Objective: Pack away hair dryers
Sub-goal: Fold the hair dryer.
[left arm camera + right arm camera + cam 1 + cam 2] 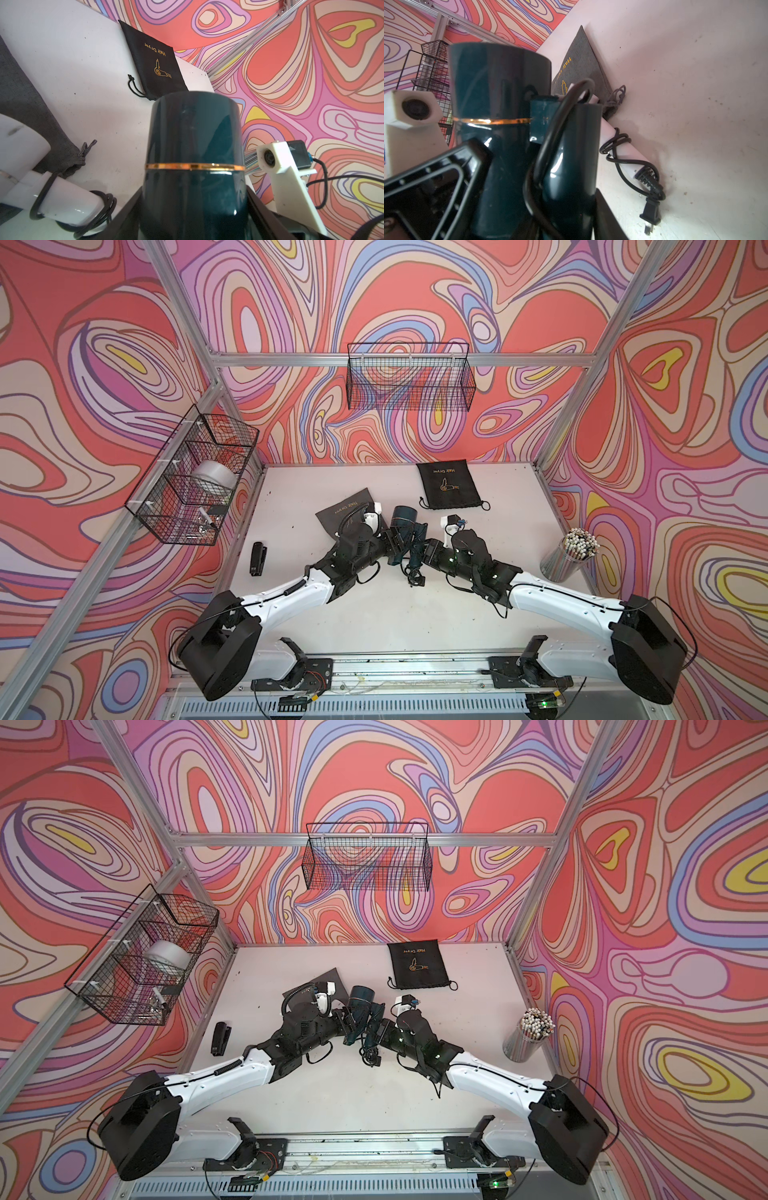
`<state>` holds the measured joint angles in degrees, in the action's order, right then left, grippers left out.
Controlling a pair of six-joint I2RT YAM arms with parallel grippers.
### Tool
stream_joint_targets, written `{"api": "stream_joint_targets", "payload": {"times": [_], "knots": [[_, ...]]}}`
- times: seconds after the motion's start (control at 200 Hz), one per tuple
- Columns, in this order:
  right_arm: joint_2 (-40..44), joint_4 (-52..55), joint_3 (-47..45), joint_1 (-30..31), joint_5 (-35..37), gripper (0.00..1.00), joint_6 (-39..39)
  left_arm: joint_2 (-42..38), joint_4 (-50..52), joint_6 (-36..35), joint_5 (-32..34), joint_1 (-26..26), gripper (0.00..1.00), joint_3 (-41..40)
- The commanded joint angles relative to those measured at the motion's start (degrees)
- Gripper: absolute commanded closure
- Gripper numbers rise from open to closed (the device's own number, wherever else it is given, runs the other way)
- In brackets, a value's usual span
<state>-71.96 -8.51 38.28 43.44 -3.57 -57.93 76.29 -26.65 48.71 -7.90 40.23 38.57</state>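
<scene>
The black pouch lies flat and the dryer's body keeps my left gripper busy, so my right gripper will take hold again of the dryer's folded handle (pixel 420 535) and carry the dryer alone.
The dark teal hair dryer (pixel 402 519) (pixel 360 999) is held over the table's middle between both arms. My left gripper (pixel 394 544) (pixel 195 207) is shut on its barrel (pixel 195 135), just behind the gold ring. My right gripper (pixel 424 559) (pixel 566 207) is shut on its folded handle (pixel 571 155), with the black cord looped over it. The cord's bundle (pixel 413 577) hangs in the air above the table. The white hair dryer (pixel 62 199) (pixel 618 149) lies on the table with its cord wrapped round it, next to the grey pouch (pixel 345 509). My left arm hides it in both top views.
A black pouch (pixel 449 487) (pixel 158 62) lies flat at the back. A black stapler (pixel 257 559) sits to the left and a cup of pencils (pixel 569 556) to the right. One wire basket (pixel 409 381) hangs on the back wall, another (pixel 195 481) on the left wall.
</scene>
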Motion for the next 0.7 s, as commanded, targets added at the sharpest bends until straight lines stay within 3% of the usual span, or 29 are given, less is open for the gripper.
{"api": "stream_joint_targets", "payload": {"times": [0.0, 0.115, 0.18, 0.26, 0.491, 0.696], "knots": [[5.3, -5.5, 3.5, 1.4, -2.6, 0.74, 4.4, 0.9, 7.0, 0.7, -2.4, 1.9, 1.00, -0.2], [9.5, 1.4, 1.3, 1.2, 0.7, 0.54, 6.7, -1.2, 9.7, 0.5, -1.7, 0.9, 1.00, 0.2], [12.0, 3.3, -0.5, 1.0, 1.6, 0.38, 6.8, -2.5, 9.5, 1.7, -2.3, -0.5, 1.00, 0.1], [14.9, 4.3, -2.6, 0.4, 1.1, 0.29, 6.8, -3.7, 9.3, 3.1, -3.2, -2.4, 1.00, 0.5], [20.0, -0.9, -9.2, -5.2, -8.0, 0.26, 3.8, -4.8, 5.6, 6.7, -6.2, -5.2, 1.00, 2.2], [18.1, -13.2, -14.3, -10.5, -16.5, 0.25, 0.3, -1.7, -2.2, 11.1, -11.2, -5.2, 1.00, 2.3]]}}
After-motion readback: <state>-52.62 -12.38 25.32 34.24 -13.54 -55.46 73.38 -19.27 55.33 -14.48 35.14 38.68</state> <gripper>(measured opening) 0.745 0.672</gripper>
